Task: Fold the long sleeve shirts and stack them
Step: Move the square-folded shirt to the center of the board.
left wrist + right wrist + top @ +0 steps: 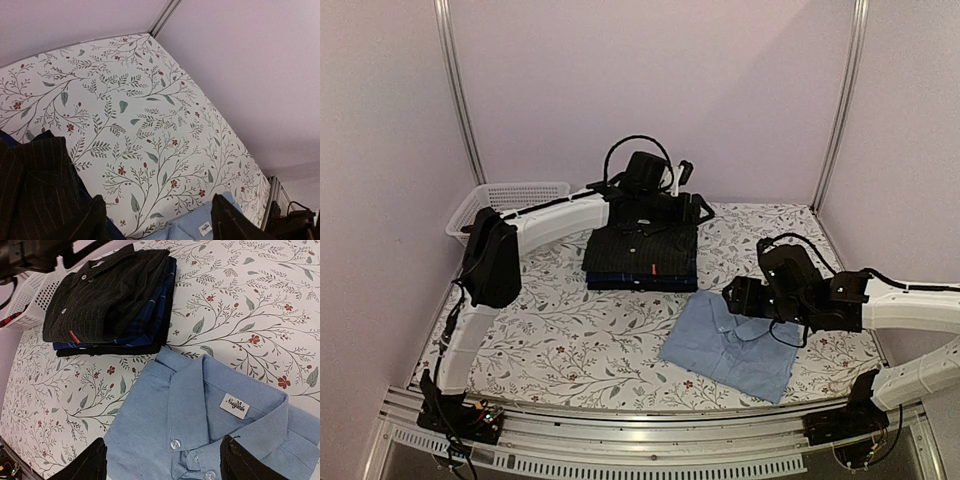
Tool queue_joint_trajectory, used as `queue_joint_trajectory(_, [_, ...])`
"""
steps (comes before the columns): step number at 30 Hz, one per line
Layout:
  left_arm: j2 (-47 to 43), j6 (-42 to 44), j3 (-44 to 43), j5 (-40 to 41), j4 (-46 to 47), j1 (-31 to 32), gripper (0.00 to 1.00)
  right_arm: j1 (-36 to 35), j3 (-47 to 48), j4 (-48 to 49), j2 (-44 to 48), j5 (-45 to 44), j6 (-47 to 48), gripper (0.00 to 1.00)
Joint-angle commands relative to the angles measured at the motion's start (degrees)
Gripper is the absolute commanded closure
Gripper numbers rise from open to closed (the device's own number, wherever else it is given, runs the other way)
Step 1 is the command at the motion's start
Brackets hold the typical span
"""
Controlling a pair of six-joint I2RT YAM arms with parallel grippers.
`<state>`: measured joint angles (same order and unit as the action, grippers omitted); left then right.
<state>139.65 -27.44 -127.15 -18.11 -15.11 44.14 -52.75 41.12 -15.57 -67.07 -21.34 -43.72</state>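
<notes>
The light blue shirt's side edge (pixel 674 331), on the side away from my right gripper, is the next spot that my left gripper will move to and close on.
A black pinstriped long sleeve shirt (pixel 640 250) lies folded on top of a dark navy one (pixel 642 284) at the table's middle back; the same stack (pixel 107 287) appears in the right wrist view. My left gripper (pixel 685 210) hovers at the stack's far right corner, open, with tablecloth and part of the light blue shirt showing between its fingers (pixel 95 222). The pinstriped shirt's edge (pixel 35 190) sits at the left wrist view's lower left. The folded light blue shirt (pixel 732 342) lies apart at the front right. My right gripper (pixel 736 298) is open just above its collar (pixel 225 390), its fingertips (pixel 247 465) straddling the buttons.
A white lattice basket (pixel 505 200) stands at the back left corner, also in the right wrist view (pixel 27 295). A floral cloth (pixel 570 340) covers the table. Pale walls close in the back and sides. A metal rail (pixel 640 430) runs along the near edge.
</notes>
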Motion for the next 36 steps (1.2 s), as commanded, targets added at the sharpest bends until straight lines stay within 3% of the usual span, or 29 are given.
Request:
queue_joint_trajectory(1, [-10.85, 0.57, 10.49, -2.02, 1.87, 1.90, 0.29, 2.33, -2.52, -2.89, 1.95, 1.03, -4.32, 0.24])
queue_joint_trajectory(9, [-25.95, 0.57, 33.88, -3.82, 1.80, 4.71, 0.42, 7.71, -9.61, -5.44, 8.03, 3.39, -9.37, 0.24])
queue_joint_trajectory(16, [-31.17, 0.34, 46.17, -1.76, -0.41, 8.34, 0.50, 11.95, -14.92, -7.94, 14.30, 7.13, -14.69, 0.24])
queue_joint_trajectory(22, [-29.29, -1.74, 49.19, 2.49, -1.02, 10.70, 0.52, 14.26, -16.12, -11.53, 14.86, 8.44, -16.96, 0.25])
queue_joint_trajectory(36, [-20.21, -3.65, 45.52, 10.68, -3.60, 12.81, 0.54, 17.08, -15.04, -12.82, 13.54, 8.29, -15.91, 0.23])
